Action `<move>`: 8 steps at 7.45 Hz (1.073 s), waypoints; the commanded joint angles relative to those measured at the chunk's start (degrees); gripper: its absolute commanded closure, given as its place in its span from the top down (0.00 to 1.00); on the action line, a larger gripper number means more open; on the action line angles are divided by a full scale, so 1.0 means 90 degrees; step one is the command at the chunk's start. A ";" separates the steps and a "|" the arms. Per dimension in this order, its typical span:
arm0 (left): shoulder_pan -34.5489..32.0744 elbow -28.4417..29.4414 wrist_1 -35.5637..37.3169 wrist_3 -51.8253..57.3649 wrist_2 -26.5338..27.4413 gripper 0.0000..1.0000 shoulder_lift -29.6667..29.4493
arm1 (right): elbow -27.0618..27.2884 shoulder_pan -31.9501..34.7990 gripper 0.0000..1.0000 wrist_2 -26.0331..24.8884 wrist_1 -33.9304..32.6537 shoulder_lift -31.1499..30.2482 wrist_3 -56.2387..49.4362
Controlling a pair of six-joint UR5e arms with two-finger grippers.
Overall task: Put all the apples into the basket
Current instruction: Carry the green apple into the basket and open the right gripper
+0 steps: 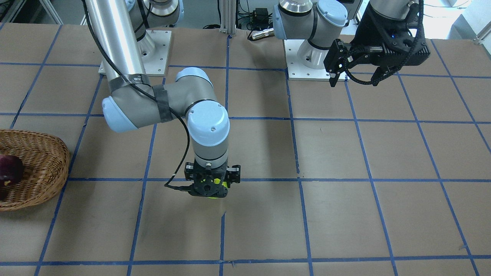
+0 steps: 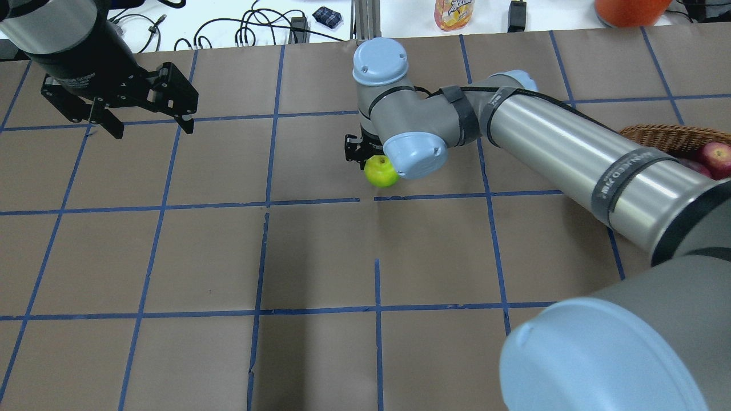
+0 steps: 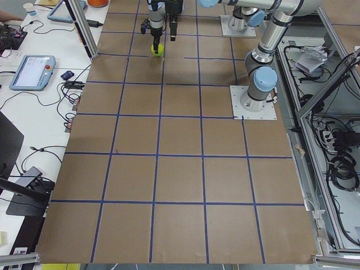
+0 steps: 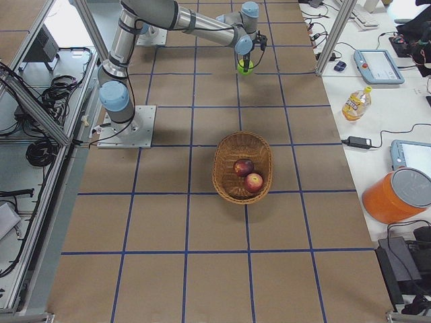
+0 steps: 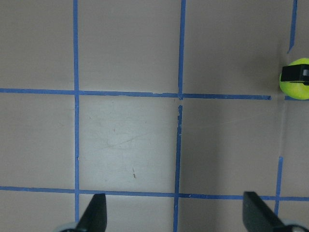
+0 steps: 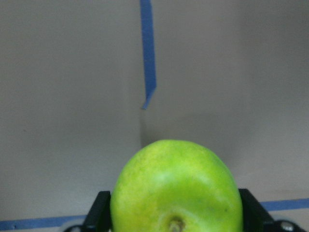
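Next, my right gripper releases the yellow-green apple inside the wicker basket (image 1: 30, 182), next to the maroon apple.
My right gripper (image 1: 210, 188) points straight down near the table's middle, shut on the yellow-green apple (image 2: 381, 172). The apple fills the low part of the right wrist view (image 6: 176, 191), with the fingers (image 6: 99, 212) at its sides. I cannot tell whether it touches the table. The wicker basket (image 4: 225, 176) stands off to my right and holds the red apple (image 4: 254, 182) and the maroon apple (image 4: 243, 167). The maroon apple also shows in the front view (image 1: 9, 168). My left gripper (image 2: 149, 124) hangs open and empty above the far left of the table.
Brown paper with a blue tape grid covers the table (image 2: 320, 257). The two arm bases (image 1: 153, 53) stand on white plates at the robot's side. A drink bottle (image 2: 454, 11), an orange bucket (image 4: 397, 195) and cables lie on the white bench beyond the far edge.
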 commanded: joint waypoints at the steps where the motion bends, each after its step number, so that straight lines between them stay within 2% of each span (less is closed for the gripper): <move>1: 0.0005 -0.0003 0.0002 -0.0008 0.0016 1.00 -0.0006 | 0.0203 -0.1375 0.49 -0.0202 0.1349 -0.1084 -0.2222; 3: -0.0005 0.0006 0.0002 -0.0008 0.0007 1.00 -0.0084 | 0.0914 -0.2812 0.50 -0.0454 0.1297 -0.1838 -0.4171; 5: -0.0005 0.0026 0.0011 -0.0008 0.0007 1.00 -0.0114 | 0.1617 -0.4373 0.50 -0.0369 0.0878 -0.2007 -0.6249; 6: -0.0005 0.0045 0.0012 -0.0008 -0.0003 1.00 -0.0114 | 0.1853 -0.5087 0.52 -0.0059 0.0750 -0.2007 -0.6916; 7: -0.0005 0.0055 0.0012 -0.0008 -0.0003 1.00 -0.0114 | 0.1874 -0.5490 0.52 0.0157 0.0536 -0.1949 -0.7155; 8: -0.0005 0.0046 0.0012 -0.0008 0.0007 1.00 -0.0123 | 0.1884 -0.5543 0.56 0.0159 0.0283 -0.1862 -0.7196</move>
